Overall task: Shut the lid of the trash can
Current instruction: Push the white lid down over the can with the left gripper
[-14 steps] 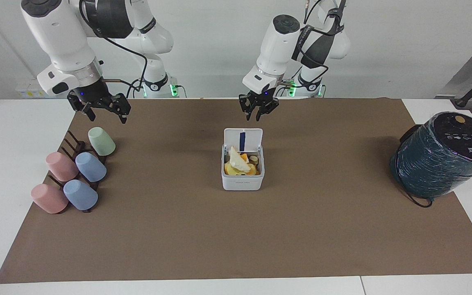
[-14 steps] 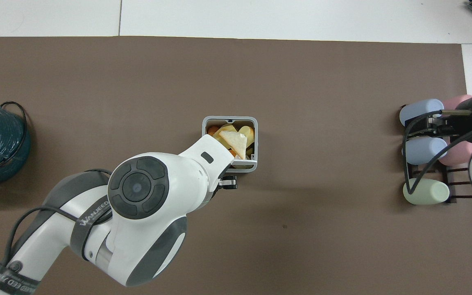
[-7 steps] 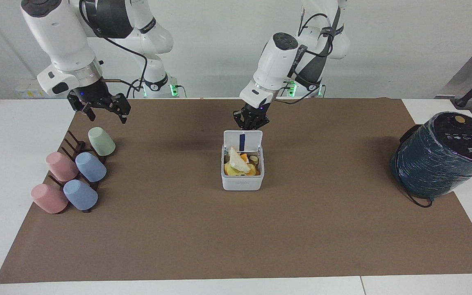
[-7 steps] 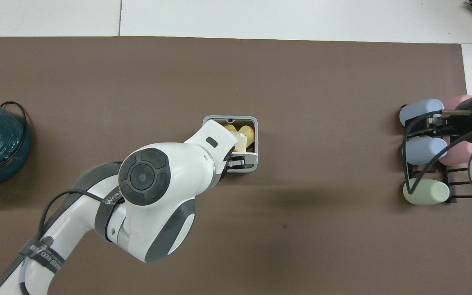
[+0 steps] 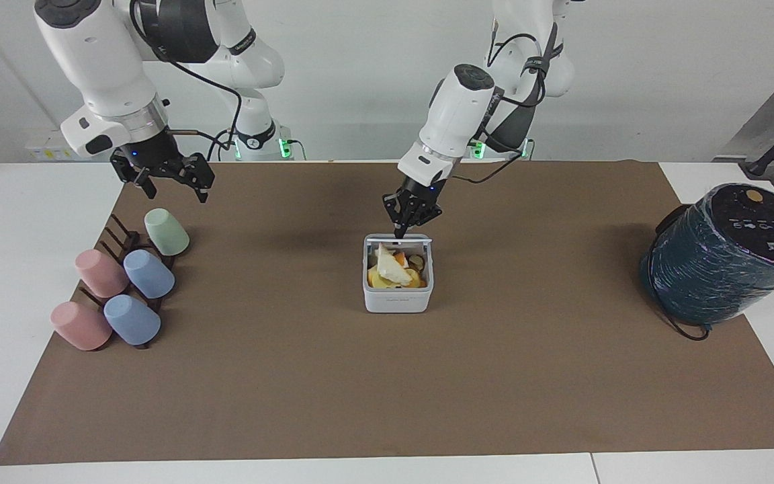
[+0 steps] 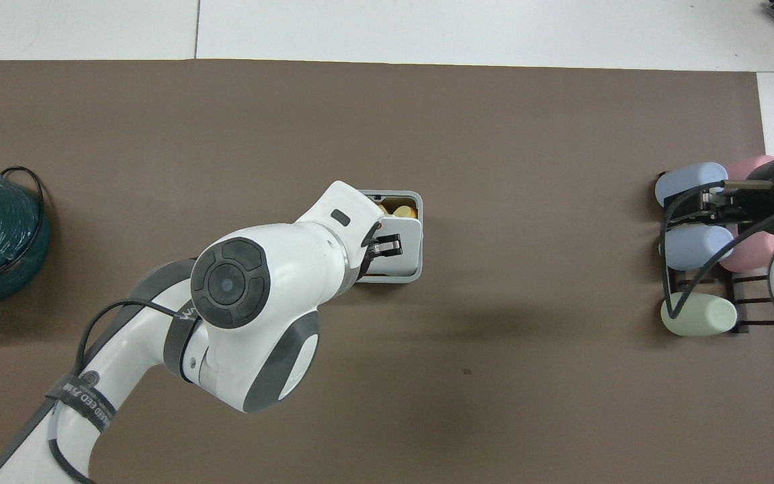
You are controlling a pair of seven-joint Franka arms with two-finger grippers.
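Next, I release the lid with my left gripper flat on the trash can's rim (image 6: 377,236), covering the yellow and orange food scraps.
The trash can (image 5: 397,299) is a small white square box in the middle of the brown mat, filled with yellow and orange food scraps. Its hinged lid (image 5: 414,237) is tilted forward, partway down over the can, and shows almost edge-on in the facing view. In the overhead view the lid (image 6: 408,250) covers the part of the trash can (image 6: 419,202) nearer to the robots. My left gripper (image 5: 402,228) is shut, and its tip touches the lid's top edge; it also shows in the overhead view (image 6: 391,245). My right gripper (image 5: 173,190) is open and waits above the cup rack.
A large dark teal cylinder (image 5: 723,259) with a black top stands at the left arm's end of the table. A dark rack (image 5: 116,232) with several pink, blue and green cups (image 5: 148,273) lies at the right arm's end.
My left gripper has come down onto the lid from the robots' side and pushed it forward. The lid went from upright to tilted over the can. The right arm has not moved.
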